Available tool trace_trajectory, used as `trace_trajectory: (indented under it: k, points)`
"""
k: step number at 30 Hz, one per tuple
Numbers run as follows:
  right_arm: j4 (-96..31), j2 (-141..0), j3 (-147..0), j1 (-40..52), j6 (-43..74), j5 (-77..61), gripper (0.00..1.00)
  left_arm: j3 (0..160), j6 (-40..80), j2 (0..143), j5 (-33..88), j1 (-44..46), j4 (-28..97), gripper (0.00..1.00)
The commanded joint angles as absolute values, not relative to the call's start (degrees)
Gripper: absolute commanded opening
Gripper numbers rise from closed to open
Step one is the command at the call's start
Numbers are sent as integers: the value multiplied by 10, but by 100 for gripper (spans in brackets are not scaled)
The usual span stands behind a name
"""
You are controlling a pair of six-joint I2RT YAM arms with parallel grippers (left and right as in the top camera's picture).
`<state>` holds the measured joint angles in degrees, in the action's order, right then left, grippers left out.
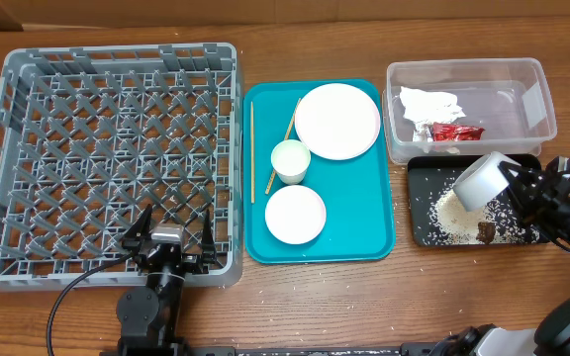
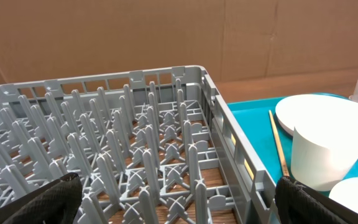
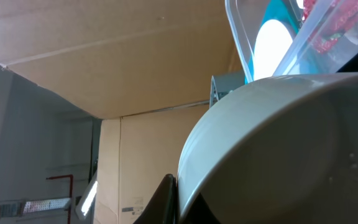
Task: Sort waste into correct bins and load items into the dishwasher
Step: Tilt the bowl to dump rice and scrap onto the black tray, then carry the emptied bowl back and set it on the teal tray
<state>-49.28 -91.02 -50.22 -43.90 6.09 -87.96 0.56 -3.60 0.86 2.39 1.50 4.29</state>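
I will release the white bowl, now tipped over the black tray, from my right gripper on the teal serving tray (image 1: 355, 203), next to the other bowl.
My right gripper (image 1: 510, 184) is shut on the rim of the white bowl (image 1: 481, 180), which is tipped on its side over the black tray (image 1: 419, 232). In that tray lie rice (image 1: 453, 213) and a brown lump (image 1: 486, 232). The right wrist view shows the bowl (image 3: 278, 149) pinched between two fingers (image 3: 165, 200). The clear tub (image 1: 537, 99) holds the napkin (image 1: 428, 104) and red wrapper (image 1: 456, 132). My left gripper (image 1: 171, 237) (image 2: 179, 210) stands open over the front edge of the grey dishwasher rack (image 1: 117, 51) (image 2: 135, 81), with nothing in it.
The teal serving tray (image 1: 374, 213) between rack and bins carries the large plate (image 1: 336, 120), cup (image 1: 290, 160), small bowl (image 1: 295, 214) and chopsticks (image 1: 252, 153). A few rice grains lie on the wooden table near the black tray. A cardboard wall stands behind.
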Motion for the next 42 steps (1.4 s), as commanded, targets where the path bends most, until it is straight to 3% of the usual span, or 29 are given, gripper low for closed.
trace_trajectory:
  k: [1,24,42]
  points:
    - [-485,-905,-503,-444,69,-899,4,3,-43,4,25,12,43,100]
    - [-498,-904,-503,-443,29,-844,4,3,-43,4,25,12,43,100]
    - [-526,-828,-522,-443,30,-567,4,3,-43,4,25,12,43,100]
